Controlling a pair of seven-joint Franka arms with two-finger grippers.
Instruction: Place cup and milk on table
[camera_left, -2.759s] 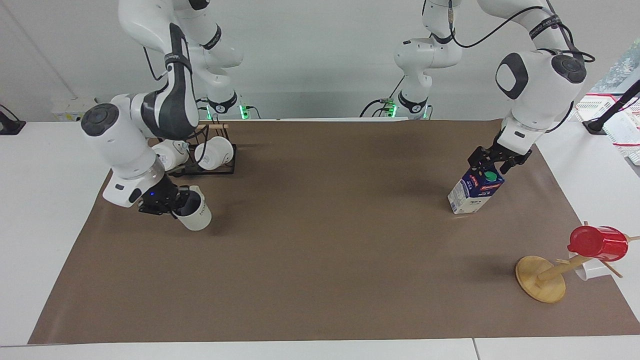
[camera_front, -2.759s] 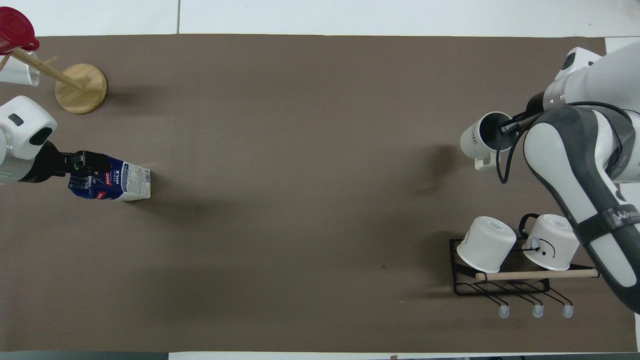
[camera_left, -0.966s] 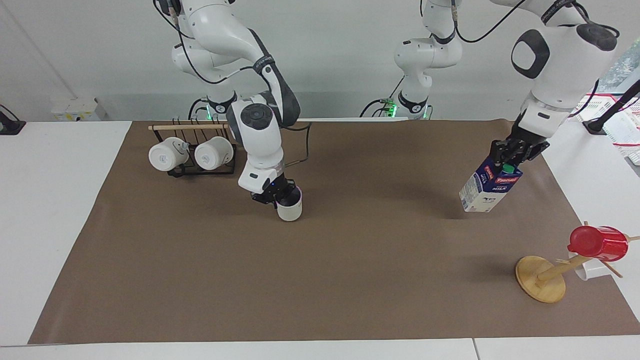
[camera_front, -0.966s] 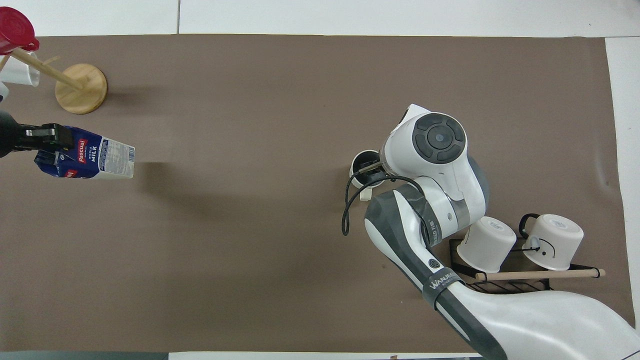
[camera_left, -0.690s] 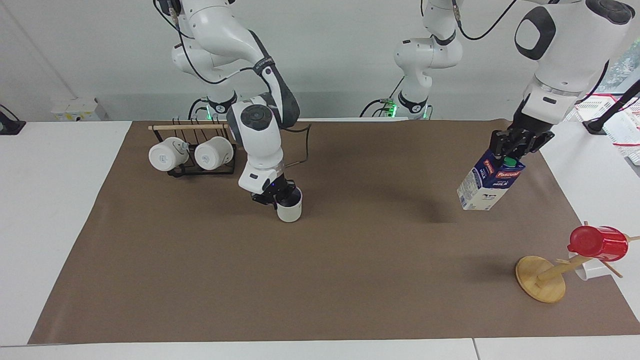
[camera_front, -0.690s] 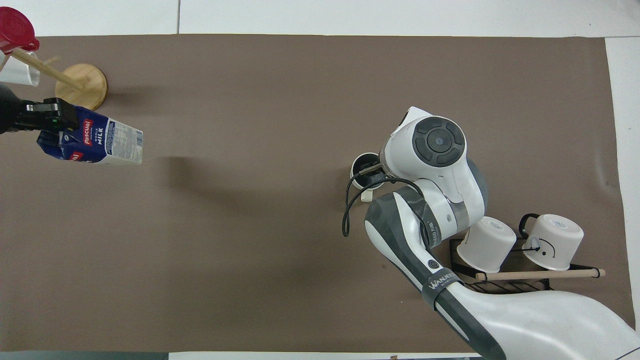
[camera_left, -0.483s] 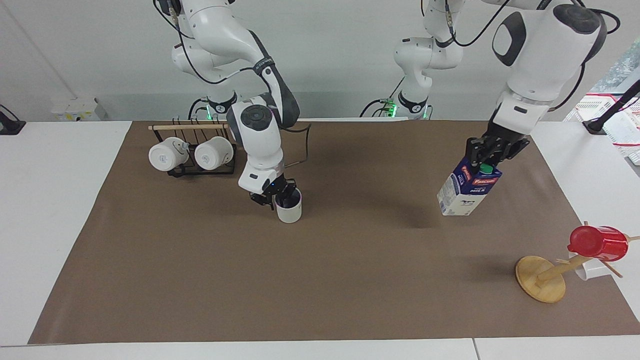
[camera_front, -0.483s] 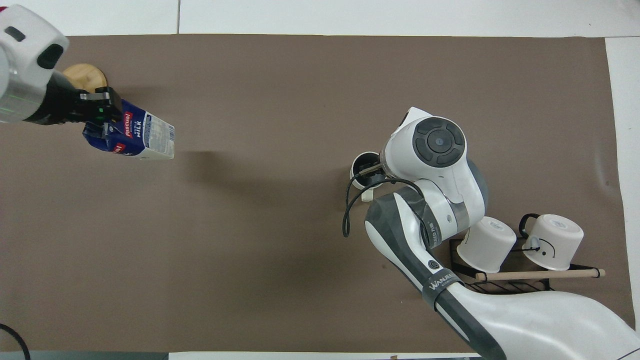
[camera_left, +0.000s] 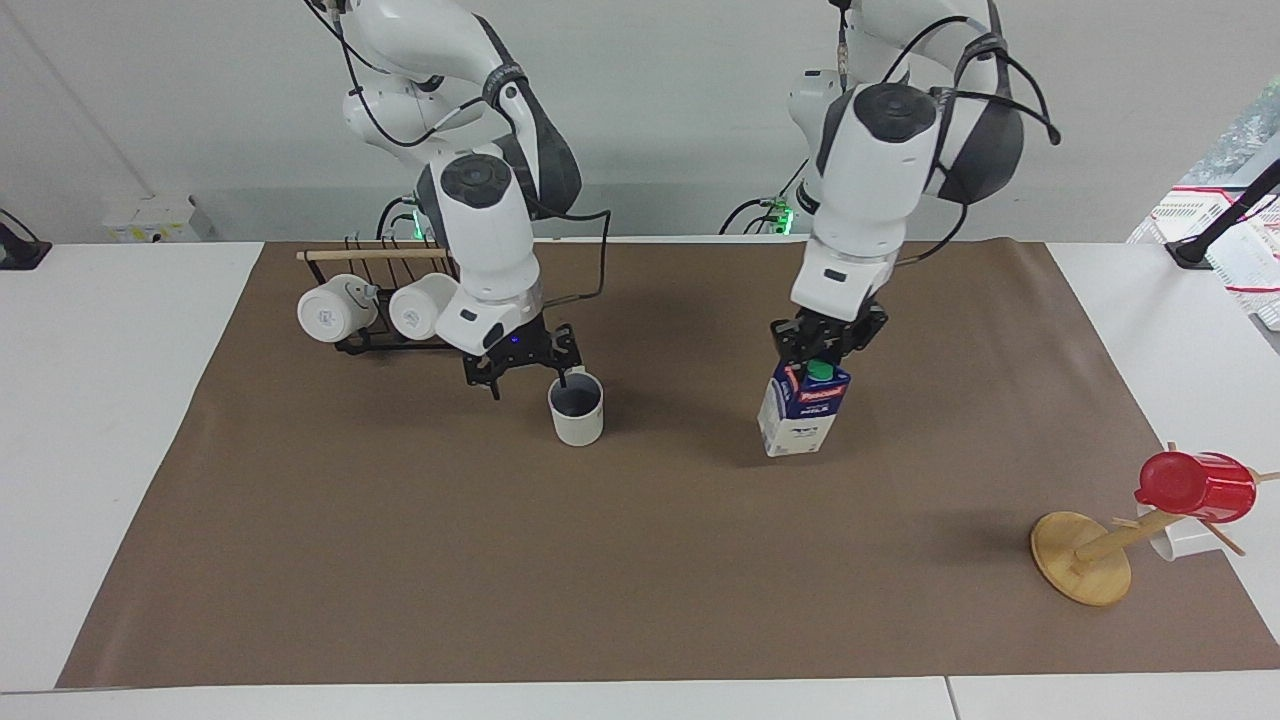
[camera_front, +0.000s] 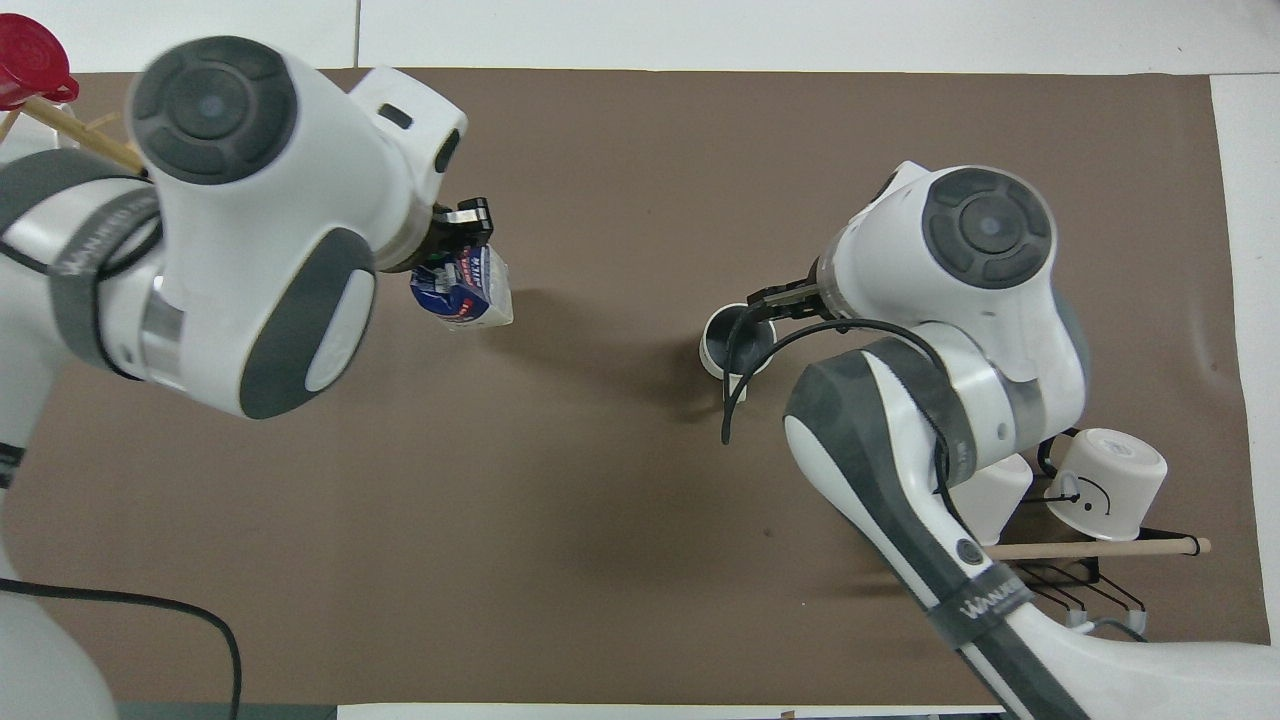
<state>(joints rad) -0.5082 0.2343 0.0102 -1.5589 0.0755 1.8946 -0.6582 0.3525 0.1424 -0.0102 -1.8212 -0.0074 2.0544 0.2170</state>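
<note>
The robot's left gripper needs to put the milk down on the brown sheet (camera_front: 642, 356) close beside the off-white cup. The milk now hangs nearly upright a little above the sheet.
The off-white cup (camera_left: 576, 412) stands upright on the brown sheet of the table (camera_left: 640, 560), near the middle; it also shows in the overhead view (camera_front: 735, 342). My right gripper (camera_left: 528, 381) is open just above it, toward the mug rack, with one fingertip (camera_left: 563, 379) at the cup's rim. My left gripper (camera_left: 824, 347) is shut on the gable top of the blue and white milk (camera_left: 802, 415), which hangs nearly upright at the sheet, beside the cup toward the left arm's end. I cannot tell if its base touches. The milk also shows in the overhead view (camera_front: 465, 292).
A black wire rack (camera_left: 400, 335) with two white mugs (camera_left: 330, 312) lies near the right arm's base. A wooden stand (camera_left: 1082, 560) with a red cup (camera_left: 1196, 487) stands at the left arm's end, farther from the robots.
My right gripper has opened, let go of the cup and drawn back a little. My left arm has carried the milk toward the middle of the table, beside the cup.
</note>
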